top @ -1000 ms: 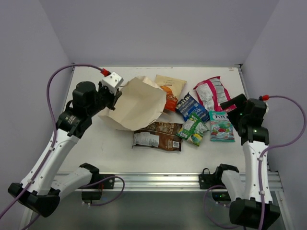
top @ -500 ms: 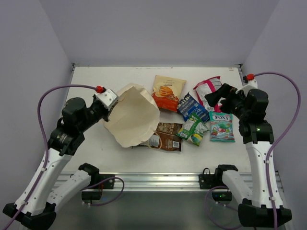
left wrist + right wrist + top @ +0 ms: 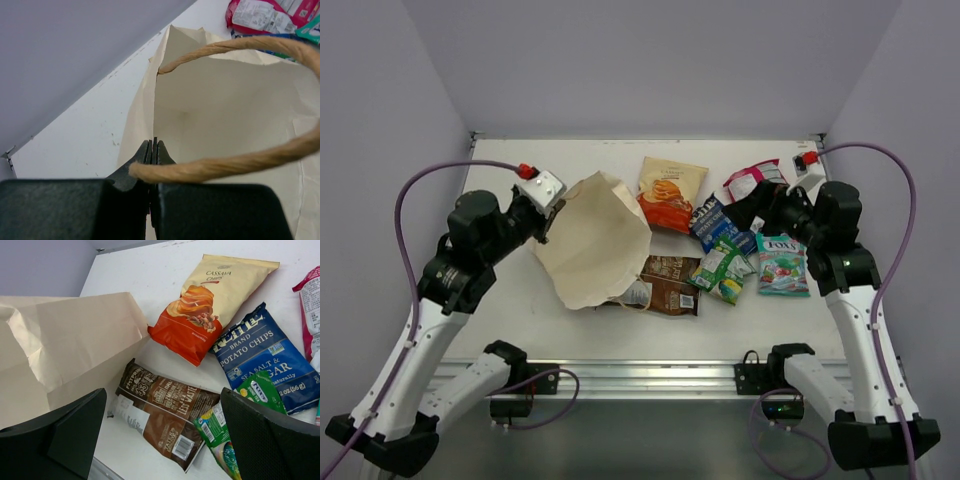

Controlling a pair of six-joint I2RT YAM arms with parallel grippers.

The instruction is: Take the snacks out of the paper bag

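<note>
Next, my left gripper sets the tan paper bag upright and lets go of it on the white table (image 3: 558, 250), beside the long dark brown packet.
The tan paper bag (image 3: 595, 240) is tilted on the left of the table. My left gripper (image 3: 548, 215) is shut on its rim (image 3: 154, 145). The left wrist view looks into the bag (image 3: 225, 110) past a cord handle (image 3: 240, 161); no packet shows inside. Six snacks lie to its right: orange-and-cream chips (image 3: 669, 190), long dark brown packet (image 3: 665, 283), dark blue packet (image 3: 715, 222), pink-and-white packet (image 3: 750, 183), small green packet (image 3: 722, 268) and teal candy pack (image 3: 780, 262). My right gripper (image 3: 752, 208) hangs open and empty above them, over the brown packet (image 3: 165, 405).
The bag's lower edge overlaps the left end of the brown packet. White walls close the table at the back and both sides. A metal rail (image 3: 650, 378) runs along the near edge between the arm bases.
My left arm has swung the held bag toward the near left, and it now overlaps the brown packet. My right gripper has risen from the teal pack and moved left over the snacks.
</note>
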